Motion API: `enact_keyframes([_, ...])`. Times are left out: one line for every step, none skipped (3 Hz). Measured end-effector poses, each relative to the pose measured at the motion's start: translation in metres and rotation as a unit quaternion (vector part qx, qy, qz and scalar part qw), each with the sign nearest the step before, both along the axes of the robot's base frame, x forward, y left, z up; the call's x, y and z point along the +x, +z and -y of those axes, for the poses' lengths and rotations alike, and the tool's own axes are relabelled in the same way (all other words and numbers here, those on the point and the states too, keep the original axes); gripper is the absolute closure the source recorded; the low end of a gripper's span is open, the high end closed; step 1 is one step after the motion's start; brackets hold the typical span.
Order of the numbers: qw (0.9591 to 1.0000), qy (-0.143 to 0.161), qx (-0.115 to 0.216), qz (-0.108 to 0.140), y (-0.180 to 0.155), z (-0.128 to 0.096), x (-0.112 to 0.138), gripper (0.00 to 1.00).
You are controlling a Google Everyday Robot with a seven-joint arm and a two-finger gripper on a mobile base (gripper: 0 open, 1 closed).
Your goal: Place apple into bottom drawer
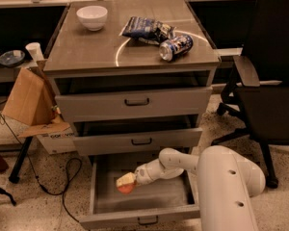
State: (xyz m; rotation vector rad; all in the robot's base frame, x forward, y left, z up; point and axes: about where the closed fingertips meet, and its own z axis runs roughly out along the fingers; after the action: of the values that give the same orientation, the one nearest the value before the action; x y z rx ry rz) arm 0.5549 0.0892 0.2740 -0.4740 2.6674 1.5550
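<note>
The apple will leave my gripper near the middle of the bottom drawer's grey tray [137, 187], behind the front handle.
The bottom drawer [149, 198] is pulled out, its deep grey tray open below the two shallower drawers. My white arm reaches from the right into it. My gripper [126, 182] is low over the left part of the tray, holding the red-orange apple [126, 187], whose lower half shows below the pale fingers. I cannot tell whether the apple touches the tray floor.
On the cabinet top stand a white bowl [92, 17], a blue snack bag [145, 29] and a blue-and-silver can [176, 47]. A black office chair [272, 95] stands to the right. A cardboard box [31, 100] and cables lie to the left on the floor.
</note>
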Motion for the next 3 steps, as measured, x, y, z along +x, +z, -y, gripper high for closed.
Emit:
enact_keyframes([0.9997, -0.012, 0.015, -0.01, -0.017, 0.009, 0.003, 1.0])
enact_keyframes([0.9987, -0.035, 0.032, -0.019, -0.037, 0.024, 0.008, 1.0])
enact_keyframes([0.9975, -0.051, 0.042, -0.026, -0.056, 0.038, 0.01, 1.0])
